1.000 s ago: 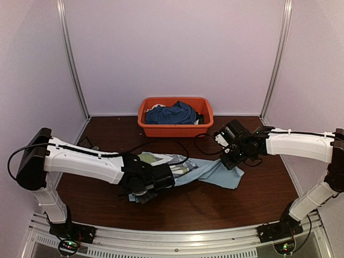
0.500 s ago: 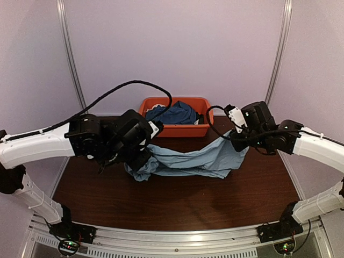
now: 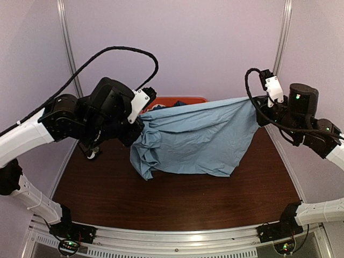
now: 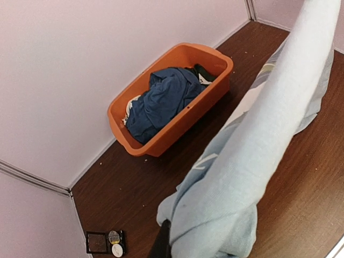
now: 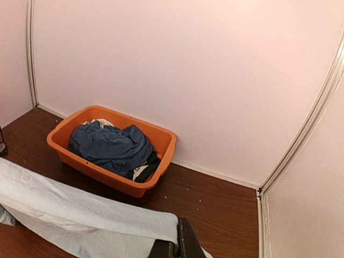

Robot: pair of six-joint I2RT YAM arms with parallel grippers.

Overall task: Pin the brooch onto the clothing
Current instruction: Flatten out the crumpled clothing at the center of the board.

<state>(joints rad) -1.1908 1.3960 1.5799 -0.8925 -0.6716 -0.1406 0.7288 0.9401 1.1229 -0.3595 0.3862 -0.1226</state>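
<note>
The light blue T-shirt, still hanging just above the table, will be let go by my left gripper, so that it is left on the table (image 4: pixel 214 167) just in front of the orange bin.
The clothing (image 3: pixel 199 137), a light blue T-shirt, hangs in the air stretched between both raised arms, its lower edge just above the table. My left gripper (image 3: pixel 138 129) is shut on its bunched left end (image 4: pixel 236 204); only one dark finger (image 4: pixel 161 244) shows beside the cloth. My right gripper (image 3: pixel 257 105) is shut on the shirt's right corner (image 5: pixel 80 212), its fingers (image 5: pixel 185 242) pinching the edge. The brooch (image 4: pixel 113 236), a small dull-gold disc, lies on the table far below the left gripper, next to a black square case (image 4: pixel 97 242) and a white round disc (image 4: pixel 116 250).
An orange bin (image 4: pixel 177 121) stands at the back wall with a dark blue garment (image 4: pixel 161 99) heaped inside; the right wrist view shows the bin (image 5: pixel 107 174) too. The hanging shirt hides most of the bin (image 3: pixel 180 99) from above. Metal frame posts (image 3: pixel 70 59) flank the table.
Both arms have risen from the table and moved apart, lifting the shirt off the surface and stretching it between them. Both grippers stayed shut on it.
</note>
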